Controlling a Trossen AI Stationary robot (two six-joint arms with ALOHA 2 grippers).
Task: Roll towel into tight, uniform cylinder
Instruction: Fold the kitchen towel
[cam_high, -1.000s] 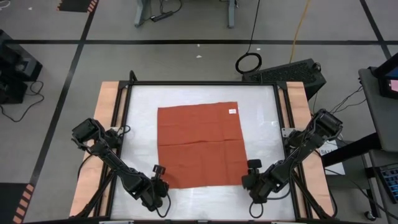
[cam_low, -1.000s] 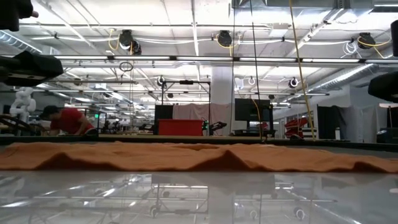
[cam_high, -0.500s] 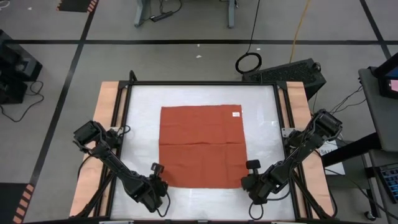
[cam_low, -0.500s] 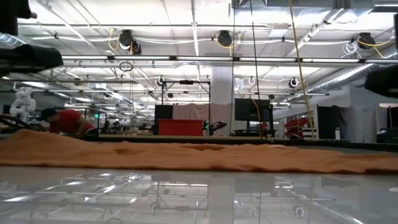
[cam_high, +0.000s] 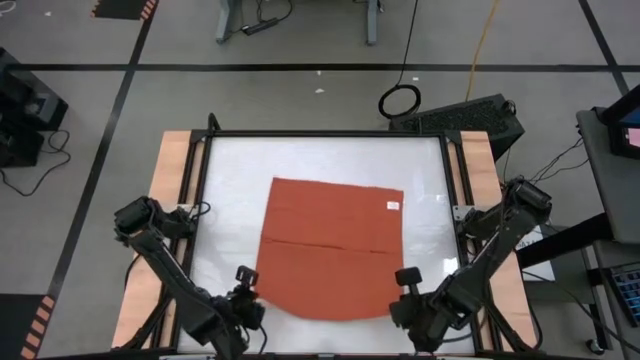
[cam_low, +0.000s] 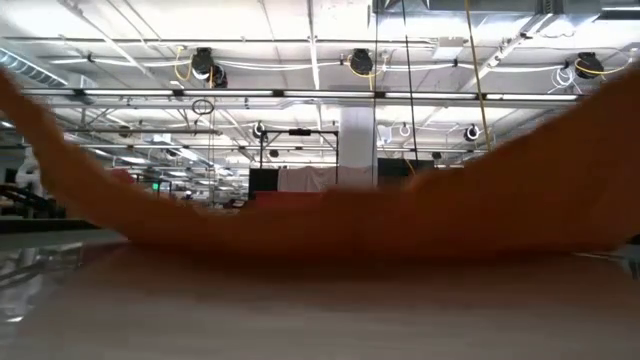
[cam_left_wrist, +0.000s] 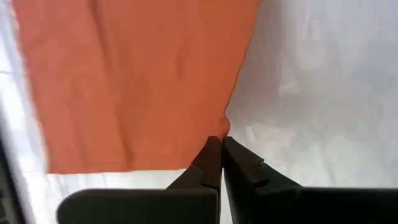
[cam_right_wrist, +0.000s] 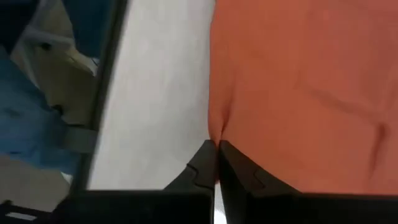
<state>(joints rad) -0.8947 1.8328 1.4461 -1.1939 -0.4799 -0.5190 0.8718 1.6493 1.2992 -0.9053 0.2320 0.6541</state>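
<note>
The robot's left gripper should release the towel's near corner, which is raised now, on the towel's far corner (cam_high: 277, 184) away from the white label.
The rust-orange towel (cam_high: 330, 245) lies spread on the white tabletop (cam_high: 225, 180), and its near edge is raised. In the low view the towel (cam_low: 400, 215) rises at both ends and sags in the middle. My left gripper (cam_high: 248, 296) is shut at its near left corner. My right gripper (cam_high: 402, 298) is shut at its near right corner. A small white label (cam_high: 392, 205) sits near the towel's far right corner. My left gripper pinches the towel's near left corner (cam_left_wrist: 225, 124) between its two shut fingers, coming from the table's near side. That corner is lifted, and the far part lies on the table. My right gripper pinches the towel's right edge at the near corner (cam_right_wrist: 216, 135) the same way, the corner lifted off the table.
Bare white tabletop surrounds the towel, widest on the left side. Wooden boards (cam_high: 170, 180) flank the table inside a black frame. A dark case (cam_high: 465, 115) sits beyond the far right corner.
Both grippers have gone toward the table's near edge with the towel's near corners. The towel has slid toward the near edge. Its near edge has lifted at both ends and now sags in the middle, while the far part stays flat.
</note>
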